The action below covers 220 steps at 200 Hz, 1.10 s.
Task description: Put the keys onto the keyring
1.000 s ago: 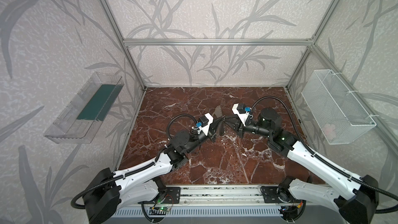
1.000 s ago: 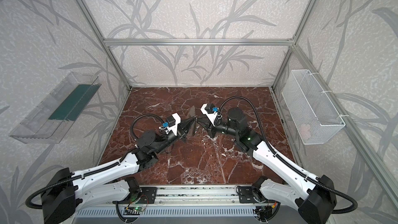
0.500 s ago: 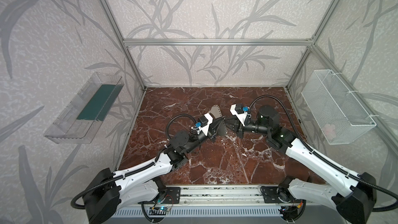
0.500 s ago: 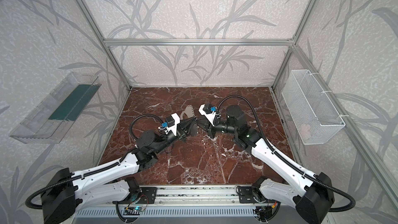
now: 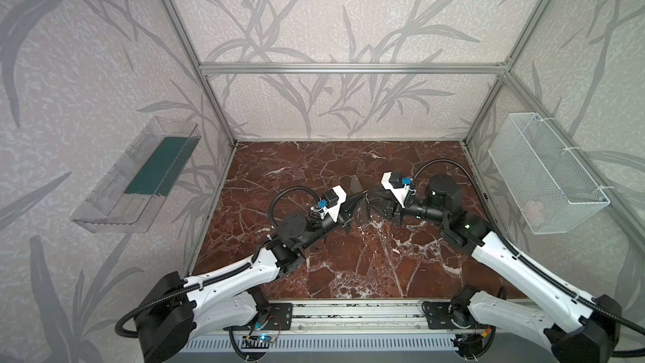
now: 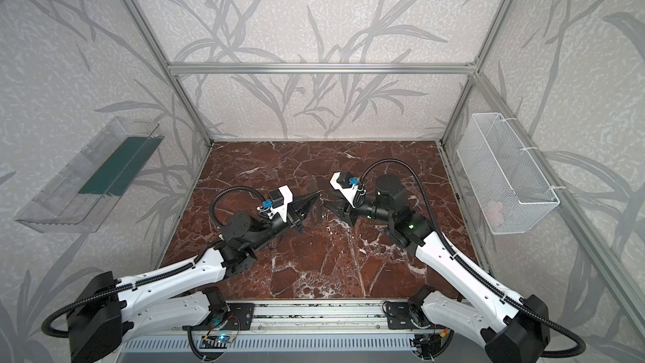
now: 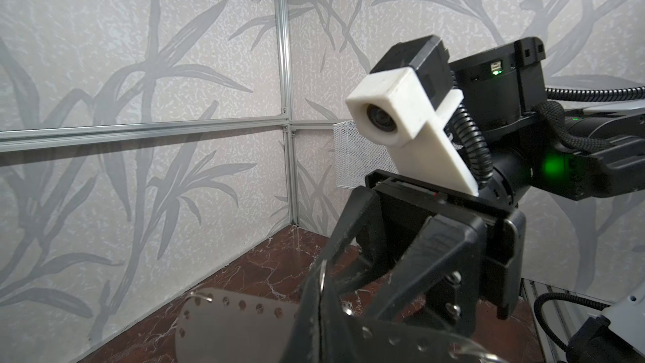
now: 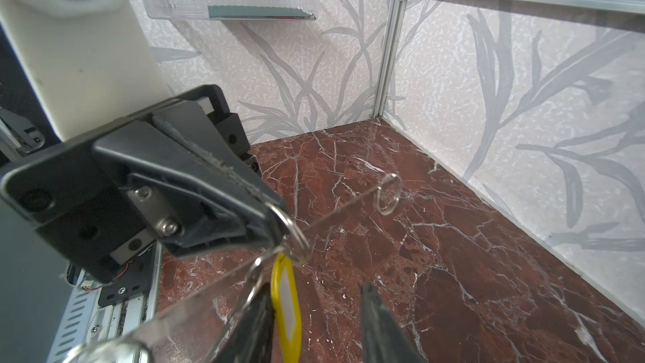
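My right gripper will shift and close on the silver ring [image 8: 295, 235] before my left gripper opens, because the yellow tag hangs beside a finger of my right gripper.
My left gripper [image 7: 323, 284] is shut on the keyring's silver ring [image 8: 291, 226], held above the marble. The plastic sheet, a flat beige piece [image 7: 230, 330] with small holes along its rim, hangs across that ring and shows edge-on in the right wrist view. The keyring's yellow tag [image 8: 286, 303] dangles below the ring, beside one finger [image 8: 256, 323] of my right gripper [image 8: 314, 288], which is open and grips nothing. In both top views the two grippers [image 5: 361, 199] [image 5: 375, 204] meet tip to tip at mid-table.
Other small silver rings [image 8: 387, 193] [image 7: 201, 296] sit in the beige piece's rim. A white wire basket [image 5: 544, 172] hangs on the right wall and a clear plastic shelf [image 5: 139, 172] on the left wall. Red marble floor [image 5: 349, 267] lies below.
The right gripper's jaws have opened off the yellow tag, and its wrist has drawn back slightly to the right. The left gripper has stayed shut and in place.
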Each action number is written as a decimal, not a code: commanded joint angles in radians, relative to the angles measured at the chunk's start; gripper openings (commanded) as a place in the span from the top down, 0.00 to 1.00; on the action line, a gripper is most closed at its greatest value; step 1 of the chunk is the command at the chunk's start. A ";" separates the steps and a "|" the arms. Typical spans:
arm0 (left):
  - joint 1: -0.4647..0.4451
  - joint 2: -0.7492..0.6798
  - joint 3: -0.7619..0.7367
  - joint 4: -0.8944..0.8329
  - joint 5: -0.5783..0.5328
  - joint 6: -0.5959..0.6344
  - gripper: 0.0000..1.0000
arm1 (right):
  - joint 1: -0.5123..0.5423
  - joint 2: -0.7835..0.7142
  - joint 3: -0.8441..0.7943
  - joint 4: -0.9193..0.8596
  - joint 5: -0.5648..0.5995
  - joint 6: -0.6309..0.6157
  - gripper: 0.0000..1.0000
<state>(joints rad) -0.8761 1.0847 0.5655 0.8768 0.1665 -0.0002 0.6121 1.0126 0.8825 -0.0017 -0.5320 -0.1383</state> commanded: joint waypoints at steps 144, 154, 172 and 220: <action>0.006 0.009 0.022 -0.024 0.089 -0.021 1.00 | -0.029 0.014 0.015 0.097 -0.162 0.055 0.81; 0.006 0.007 0.021 -0.021 0.091 -0.021 1.00 | -0.029 0.017 0.016 0.096 -0.165 0.056 0.81; 0.006 0.003 0.017 -0.018 0.092 -0.023 1.00 | -0.030 0.022 0.013 0.097 -0.168 0.058 0.82; 0.006 -0.008 0.001 0.009 0.086 -0.032 1.00 | -0.030 0.030 0.004 0.107 -0.193 0.070 0.86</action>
<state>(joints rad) -0.8749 1.0954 0.5655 0.8307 0.2386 -0.0086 0.5808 1.0359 0.8810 0.0689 -0.6811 -0.0868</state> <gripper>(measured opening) 0.048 0.139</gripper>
